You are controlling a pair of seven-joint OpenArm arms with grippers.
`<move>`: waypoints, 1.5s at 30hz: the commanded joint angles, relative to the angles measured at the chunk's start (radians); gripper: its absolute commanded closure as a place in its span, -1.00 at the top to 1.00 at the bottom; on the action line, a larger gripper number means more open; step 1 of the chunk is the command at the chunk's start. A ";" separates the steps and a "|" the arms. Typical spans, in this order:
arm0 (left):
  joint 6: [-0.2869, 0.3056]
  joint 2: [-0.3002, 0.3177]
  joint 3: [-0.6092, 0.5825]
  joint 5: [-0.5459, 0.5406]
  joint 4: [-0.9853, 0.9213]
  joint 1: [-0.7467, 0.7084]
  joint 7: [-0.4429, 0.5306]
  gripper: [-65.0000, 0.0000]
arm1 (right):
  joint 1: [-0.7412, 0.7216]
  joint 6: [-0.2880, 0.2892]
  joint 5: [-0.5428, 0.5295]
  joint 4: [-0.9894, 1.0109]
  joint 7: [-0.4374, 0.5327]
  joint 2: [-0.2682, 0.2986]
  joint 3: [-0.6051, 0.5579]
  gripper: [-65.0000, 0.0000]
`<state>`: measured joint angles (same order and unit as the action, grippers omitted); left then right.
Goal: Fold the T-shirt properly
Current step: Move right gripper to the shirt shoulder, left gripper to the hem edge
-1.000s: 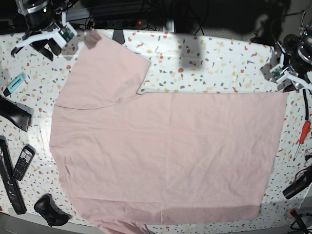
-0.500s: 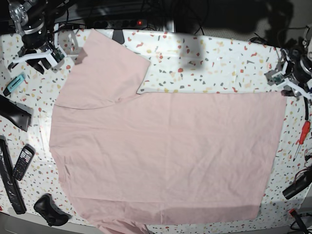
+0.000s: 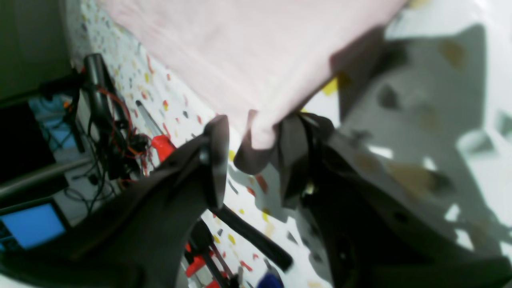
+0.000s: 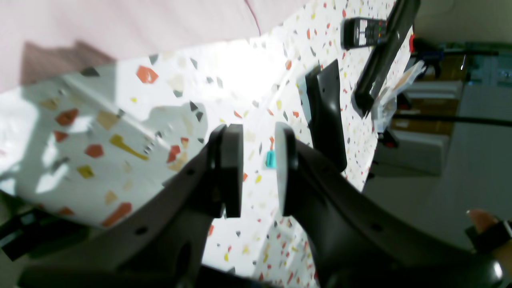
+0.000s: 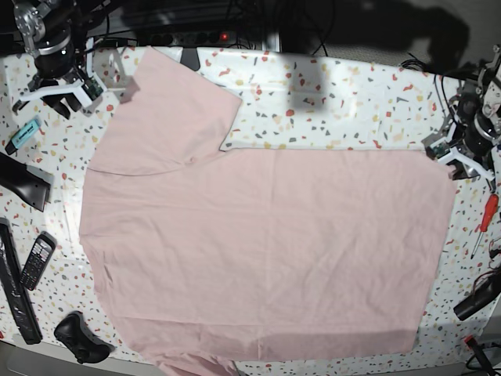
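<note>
My right gripper is to go next to the sleeve's outer edge (image 5: 106, 135) (image 4: 204, 43), close beside the shoulder seam, and grab the pale pink T-shirt there.
The pale pink T-shirt (image 5: 266, 243) lies spread flat, plain side up, over most of the speckled table (image 5: 352, 94). My left gripper (image 5: 452, 159) is at the shirt's far right corner. In the left wrist view that corner (image 3: 260, 134) curls up between the fingers of the left gripper (image 3: 254, 124), whose jaws stand well apart. My right gripper (image 5: 56, 92) hovers at the back left, just off the sleeve. In the right wrist view the right gripper (image 4: 258, 132) is open with nothing in it over bare table, and the T-shirt (image 4: 120, 24) lies beyond it.
Along the left edge lie a teal marker (image 5: 23, 135), a black stand (image 5: 23, 182), a long remote (image 5: 16, 290), a phone (image 5: 37, 261) and a black controller (image 5: 81, 337). A red screwdriver (image 5: 487, 215) and cables sit at the right edge.
My left gripper has come down and inward onto the shirt's right corner, which has shifted slightly inward. My right gripper moved left, away from the sleeve tip, then stayed still.
</note>
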<state>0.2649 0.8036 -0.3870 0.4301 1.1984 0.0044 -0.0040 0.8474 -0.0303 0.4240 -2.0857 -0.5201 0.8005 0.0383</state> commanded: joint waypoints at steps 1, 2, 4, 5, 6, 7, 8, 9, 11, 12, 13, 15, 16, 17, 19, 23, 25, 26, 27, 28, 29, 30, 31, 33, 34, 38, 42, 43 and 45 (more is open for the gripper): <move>0.005 0.008 0.005 -0.001 -0.008 0.018 0.001 -0.37 | 0.000 -0.015 0.018 -0.013 0.006 0.013 0.008 -0.58; 0.014 0.003 0.005 0.000 -0.018 0.018 0.003 -0.37 | 0.000 -0.016 0.018 -0.013 0.007 0.013 0.008 -0.58; 0.044 -0.002 0.005 0.011 -0.031 0.014 0.009 -0.44 | 0.000 -0.016 0.018 -0.013 0.007 0.014 0.008 -0.58; 0.058 -0.003 0.005 0.026 -0.034 0.012 0.009 -0.54 | 0.000 -0.022 0.020 -0.013 0.008 0.014 0.008 -0.58; 0.074 -0.006 0.005 0.034 -0.035 0.011 0.008 -0.68 | 0.000 -0.026 0.029 -0.013 0.011 0.014 0.008 -0.58; 0.078 -0.006 0.005 0.034 -0.035 0.009 0.010 -0.85 | 0.000 -0.032 0.050 -0.013 0.022 0.013 0.008 -0.58; 0.080 -0.008 0.005 0.033 -0.035 0.009 0.008 -1.00 | 0.000 -0.032 0.071 -0.013 0.029 0.014 0.008 -0.58; 0.080 -0.009 0.005 0.032 -0.035 0.009 0.008 -1.00 | 0.000 -0.032 0.084 -0.013 0.030 0.014 0.008 -0.58; 0.080 -0.008 0.005 0.016 -0.035 0.009 0.008 -1.00 | 0.000 -0.031 0.096 -0.013 0.025 0.014 0.008 -0.58; 0.080 -0.008 0.005 0.009 -0.035 0.009 0.007 -1.00 | 0.000 -0.029 0.096 -0.013 0.024 0.014 0.008 -0.58; 0.080 -0.008 0.005 0.007 -0.035 0.009 0.008 -1.00 | 0.000 -0.024 0.096 -0.013 0.026 0.014 0.008 -0.58; 0.079 -0.008 0.005 0.007 -0.035 0.010 0.010 -1.00 | -0.006 0.030 0.093 -0.013 0.038 0.014 0.008 -0.58; 0.079 -0.008 0.005 0.007 -0.035 0.010 0.010 -1.00 | -0.006 0.064 0.091 -0.013 0.043 0.014 0.008 -0.58; 0.079 -0.008 0.005 0.008 -0.035 0.010 0.014 -1.00 | -0.006 0.094 0.092 -0.013 0.049 0.014 0.008 -0.58; 0.080 -0.008 0.005 0.009 -0.035 0.010 0.014 -1.00 | -0.005 0.154 0.092 -0.013 0.049 0.014 0.008 -0.58; 0.079 -0.008 0.005 0.053 -0.035 0.010 0.024 -1.00 | -0.005 0.212 0.087 -0.013 0.050 0.008 0.008 -0.44; 0.079 -0.008 0.005 0.052 -0.035 0.010 0.023 -1.00 | -0.005 0.216 0.038 -0.013 0.049 0.006 0.008 -0.19; 0.079 -0.008 0.005 0.052 -0.035 0.010 0.022 -1.00 | -0.005 0.227 0.012 -0.013 0.049 0.006 0.008 -0.12; 0.079 -0.008 0.005 0.052 -0.035 0.010 0.019 -1.00 | -0.005 0.240 -0.003 -0.011 0.049 0.006 0.008 -0.10; 0.079 -0.008 0.005 0.052 -0.035 0.010 0.019 -1.00 | -0.005 0.251 -0.012 -0.008 0.051 0.006 0.008 -0.10; 0.079 -0.008 0.005 0.052 -0.035 0.010 0.014 -1.00 | -0.006 0.264 -0.011 -0.001 0.058 0.006 0.008 -0.10; 0.079 -0.008 0.005 0.052 -0.035 0.010 0.006 -1.00 | -0.007 0.264 -0.002 0.011 0.074 0.006 0.008 -0.10; 0.079 -0.008 0.005 0.052 -0.035 0.010 -0.002 -1.00 | -0.013 0.263 0.011 0.027 0.093 0.006 0.008 -0.10; 0.079 -0.008 0.005 0.052 -0.035 0.010 -0.011 -1.00 | -0.032 0.263 0.052 0.066 0.121 0.006 0.008 -0.11; 0.079 -0.008 0.005 0.052 -0.035 0.010 -0.010 -1.00 | -0.050 0.263 0.077 0.085 0.129 0.005 0.006 -0.11; 0.078 -0.008 0.005 0.052 -0.035 0.012 -0.010 -1.00 | -0.145 0.267 0.161 0.167 0.190 0.006 -0.023 -0.11; 0.078 -0.008 0.005 0.052 -0.035 0.013 -0.010 -1.00 | -0.234 0.267 0.238 0.239 0.206 0.006 -0.123 -0.11; 0.077 -0.008 0.005 0.052 -0.035 0.013 -0.010 -1.00 | -0.257 0.267 0.254 0.256 0.206 0.006 -0.157 -0.11; 0.076 -0.008 0.005 0.052 -0.035 0.013 -0.011 -1.00 | -0.307 0.267 0.278 0.289 0.206 0.006 -0.228 -0.11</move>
<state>0.3210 0.7788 -0.3862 0.4820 1.1641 0.0135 0.0002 0.5476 0.2501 0.6930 -1.7832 -0.3210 0.7895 -0.2035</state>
